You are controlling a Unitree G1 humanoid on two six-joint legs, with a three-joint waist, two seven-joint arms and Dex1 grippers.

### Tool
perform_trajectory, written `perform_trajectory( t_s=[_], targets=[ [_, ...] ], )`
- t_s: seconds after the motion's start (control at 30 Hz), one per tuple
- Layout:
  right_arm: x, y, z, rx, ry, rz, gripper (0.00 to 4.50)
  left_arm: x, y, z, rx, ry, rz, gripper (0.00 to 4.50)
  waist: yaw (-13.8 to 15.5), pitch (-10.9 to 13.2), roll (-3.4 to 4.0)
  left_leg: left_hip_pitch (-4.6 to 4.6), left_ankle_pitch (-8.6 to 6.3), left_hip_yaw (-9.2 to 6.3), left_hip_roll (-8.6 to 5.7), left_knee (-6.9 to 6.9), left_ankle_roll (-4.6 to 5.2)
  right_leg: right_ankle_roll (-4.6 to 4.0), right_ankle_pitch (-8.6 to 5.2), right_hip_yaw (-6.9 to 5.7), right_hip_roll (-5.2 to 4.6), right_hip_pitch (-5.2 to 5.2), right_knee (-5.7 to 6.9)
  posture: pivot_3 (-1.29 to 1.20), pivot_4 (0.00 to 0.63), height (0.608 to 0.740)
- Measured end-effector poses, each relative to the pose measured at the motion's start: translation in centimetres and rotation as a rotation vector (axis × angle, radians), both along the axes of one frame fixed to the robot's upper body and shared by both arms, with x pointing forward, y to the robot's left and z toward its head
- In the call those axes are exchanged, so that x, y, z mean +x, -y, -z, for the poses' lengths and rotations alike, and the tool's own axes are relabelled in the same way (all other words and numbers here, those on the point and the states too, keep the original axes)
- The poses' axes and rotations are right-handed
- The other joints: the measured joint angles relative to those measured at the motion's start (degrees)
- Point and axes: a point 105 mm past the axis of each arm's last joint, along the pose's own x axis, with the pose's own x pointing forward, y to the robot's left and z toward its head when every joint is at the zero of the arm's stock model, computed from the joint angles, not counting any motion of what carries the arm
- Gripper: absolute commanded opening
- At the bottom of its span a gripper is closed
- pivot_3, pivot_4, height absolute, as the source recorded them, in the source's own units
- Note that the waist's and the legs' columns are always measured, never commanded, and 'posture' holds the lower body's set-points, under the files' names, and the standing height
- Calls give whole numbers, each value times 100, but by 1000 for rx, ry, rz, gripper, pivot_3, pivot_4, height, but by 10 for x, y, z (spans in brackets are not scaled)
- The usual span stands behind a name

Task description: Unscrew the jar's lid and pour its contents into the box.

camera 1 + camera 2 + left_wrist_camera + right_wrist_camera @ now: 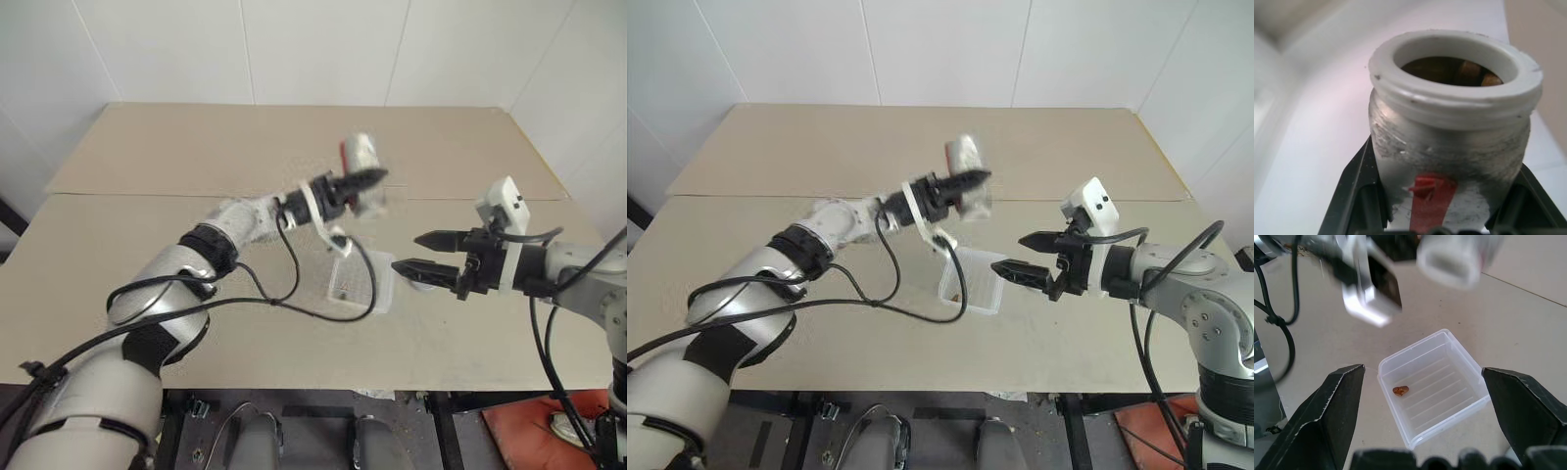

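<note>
My left gripper needs to let go of the jar on the tabletop (288,270) next to the box, under the hanging black cables.
My left gripper (367,181) is shut on the jar (361,157) and holds it up in the air, above and behind the box (361,284). The jar (1449,147) is silvery with a red stripe; its white-rimmed mouth is uncovered, and brownish contents (1462,71) show inside. The box (1413,348) is a shallow translucent tray on the table, with one reddish-brown bit (1400,390) on its ribbed bottom. My right gripper (416,253) hovers open just right of the box, holding nothing. A small grey round thing (421,284), seemingly the lid, lies on the table under its fingers.
The beige tabletop (196,157) stretches wide around the box, with a seam running across its middle. White walls stand behind it. My left arm's black cables (294,294) hang over the table just left of the box.
</note>
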Motion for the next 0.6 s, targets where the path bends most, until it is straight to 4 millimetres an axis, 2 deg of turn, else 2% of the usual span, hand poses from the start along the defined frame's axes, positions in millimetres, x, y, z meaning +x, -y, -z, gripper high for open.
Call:
perform_trajectory(
  t_s=[0.07, 0.13, 0.2, 0.27, 0.33, 0.43, 0.6],
  targets=[
    [0, 0, 1, 2, 1, 1, 4461, 10, -22, 8, -165, -239, -70, 1939, -7, 0, 1, 1, 0, 1, 0, 3, 0, 0, 0, 0, 0, 1, 2, 0, 150, 740],
    [0, -2, 1, 11, 7, -5, 4461, 20, -42, 26, -358, -545, -142, 1939, -8, -1, 2, -2, 1, 1, 0, 9, -1, -1, 0, -1, 0, 3, 6, 0, 150, 740],
    [0, -5, 1, 15, 15, -16, 4461, 24, -55, 48, -543, -858, -165, 1939, -14, -1, 1, -5, 1, -1, 1, 15, -1, 0, 0, -4, 0, 2, 8, 0, 150, 740],
    [0, -9, 3, 19, 18, -30, 4461, 23, -67, 59, -710, -1126, -147, 1939, -10, 0, 1, -6, 1, -4, 1, 18, -1, 0, 0, -6, 1, 3, 10, 0, 150, 740],
    [0, -11, 5, 20, 15, -34, 4461, 18, -75, 54, -835, -1292, -82, 1939, -19, 0, 1, -4, 1, -6, 0, 18, -1, 0, 0, -5, 2, 5, 12, 0, 150, 740],
    [0, -12, 5, 23, 22, -36, 4461, 0, -80, 49, -903, -1411, 23, 1939, -43, -2, 2, 5, 1, -7, 0, 17, -1, 0, 0, -4, 2, 15, 36, 0, 150, 740],
    [1, -12, 7, 23, 20, -34, 4461, -26, -84, 89, -921, -1597, 37, 1939, -69, -2, 1, 13, 1, -7, 0, 18, -1, 0, 0, -1, 2, 14, 27, 0, 150, 740]
  ],
)
